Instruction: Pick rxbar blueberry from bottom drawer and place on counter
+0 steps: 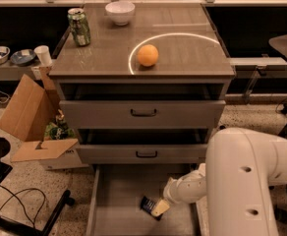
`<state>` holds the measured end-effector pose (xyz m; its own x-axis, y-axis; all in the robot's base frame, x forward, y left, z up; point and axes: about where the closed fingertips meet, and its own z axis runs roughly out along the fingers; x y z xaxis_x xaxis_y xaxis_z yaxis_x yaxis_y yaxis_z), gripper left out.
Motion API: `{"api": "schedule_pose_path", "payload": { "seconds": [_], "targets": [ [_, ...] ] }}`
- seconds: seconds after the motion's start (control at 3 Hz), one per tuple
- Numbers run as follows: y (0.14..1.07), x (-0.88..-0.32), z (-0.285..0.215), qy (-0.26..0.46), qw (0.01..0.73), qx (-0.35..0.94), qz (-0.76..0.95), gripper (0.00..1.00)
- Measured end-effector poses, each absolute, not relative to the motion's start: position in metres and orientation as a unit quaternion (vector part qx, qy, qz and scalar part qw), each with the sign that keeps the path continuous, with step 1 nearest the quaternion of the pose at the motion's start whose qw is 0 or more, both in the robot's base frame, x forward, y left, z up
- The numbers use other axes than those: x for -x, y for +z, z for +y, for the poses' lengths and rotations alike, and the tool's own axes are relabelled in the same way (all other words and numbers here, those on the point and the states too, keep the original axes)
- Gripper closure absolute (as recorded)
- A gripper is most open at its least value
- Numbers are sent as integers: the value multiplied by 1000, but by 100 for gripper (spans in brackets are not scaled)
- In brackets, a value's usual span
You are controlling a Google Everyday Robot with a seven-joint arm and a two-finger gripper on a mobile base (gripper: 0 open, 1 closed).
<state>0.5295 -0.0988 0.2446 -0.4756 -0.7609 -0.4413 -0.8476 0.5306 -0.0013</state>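
Observation:
Next, my gripper closes on the near end of the rxbar blueberry (156,213), leaving the rxbar blueberry's end closer to the cabinet clear.
The rxbar blueberry (147,204), a small dark navy bar, lies on the grey floor of the open bottom drawer (119,200), right of its middle. My gripper (158,210) is down inside the drawer, right at the bar's right end and touching or overlapping it. The white arm (246,181) reaches in from the right and hides the drawer's right side. The counter (183,58) is the glossy grey-brown cabinet top with a bright curved ring of light.
On the counter stand an orange (147,55), a green can (79,27) and a white bowl (120,12). Two upper drawers with black handles (143,113) are slightly open. A cardboard box (30,117) and cables lie on the floor at the left.

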Motion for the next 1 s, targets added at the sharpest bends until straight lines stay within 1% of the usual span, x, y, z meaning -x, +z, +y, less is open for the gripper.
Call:
{"api": "schedule_pose_path", "payload": {
  "seconds": [0.33,0.67,1.0],
  "targets": [
    [186,-534,-82,127,205,464,852,0],
    [130,-526,-71,140,195,459,856,0],
    [103,-522,-66,148,187,453,859,0]
  ]
}}
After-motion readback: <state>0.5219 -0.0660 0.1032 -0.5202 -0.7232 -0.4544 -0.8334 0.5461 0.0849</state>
